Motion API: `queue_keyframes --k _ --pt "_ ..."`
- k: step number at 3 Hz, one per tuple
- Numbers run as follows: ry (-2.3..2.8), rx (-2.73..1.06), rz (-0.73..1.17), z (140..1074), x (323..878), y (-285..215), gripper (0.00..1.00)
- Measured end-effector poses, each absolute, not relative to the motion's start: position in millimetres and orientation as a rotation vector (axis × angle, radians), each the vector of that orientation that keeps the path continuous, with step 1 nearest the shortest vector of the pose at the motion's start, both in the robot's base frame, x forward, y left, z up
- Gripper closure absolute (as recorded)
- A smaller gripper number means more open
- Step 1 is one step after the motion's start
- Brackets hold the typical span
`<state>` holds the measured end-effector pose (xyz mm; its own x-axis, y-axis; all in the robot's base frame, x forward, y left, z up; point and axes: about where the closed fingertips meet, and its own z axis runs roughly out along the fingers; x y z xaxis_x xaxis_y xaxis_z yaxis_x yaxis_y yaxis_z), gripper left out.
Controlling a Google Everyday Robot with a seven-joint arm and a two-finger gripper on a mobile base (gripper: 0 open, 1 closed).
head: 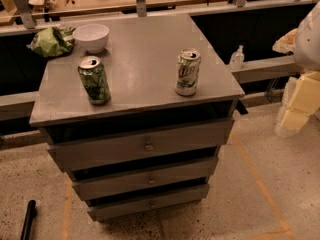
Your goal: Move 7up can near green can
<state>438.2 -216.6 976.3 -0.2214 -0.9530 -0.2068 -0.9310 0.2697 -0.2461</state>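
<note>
The robot's gripper needs to next go to the upper part of the 7up can (188,61) and close there, leaving the can's lower part free for standing.
The 7up can (188,72), white with green lettering, stands upright on the right part of the grey cabinet top (145,59), near its front edge. The green can (94,80), dark green and mottled with a silver top, stands upright on the left part, also near the front edge. The two cans are far apart, about a third of the picture's width. My gripper (296,110) hangs at the far right edge of the view, off the cabinet, to the right of and below the 7up can. It holds nothing that I can see.
A white bowl (91,36) and a crumpled green bag (51,41) sit at the back left of the cabinet top. The cabinet has three drawers (145,146) in front. A small clear bottle (237,57) stands on a ledge behind right. A black pole (27,219) lies on the floor.
</note>
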Motion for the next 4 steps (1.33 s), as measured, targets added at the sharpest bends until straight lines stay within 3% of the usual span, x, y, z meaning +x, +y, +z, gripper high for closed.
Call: queue_keyframes --k 1,2,4 --pt "2.231 -1.724 -0.099 976.4 438.2 -216.6 0.00" --pt "2.155 -1.749 -0.043 977.4 473.2 -192.2 0.00" --pt "2.010 -1.826 0.115 954.0 567.3 -105.7 0.00"
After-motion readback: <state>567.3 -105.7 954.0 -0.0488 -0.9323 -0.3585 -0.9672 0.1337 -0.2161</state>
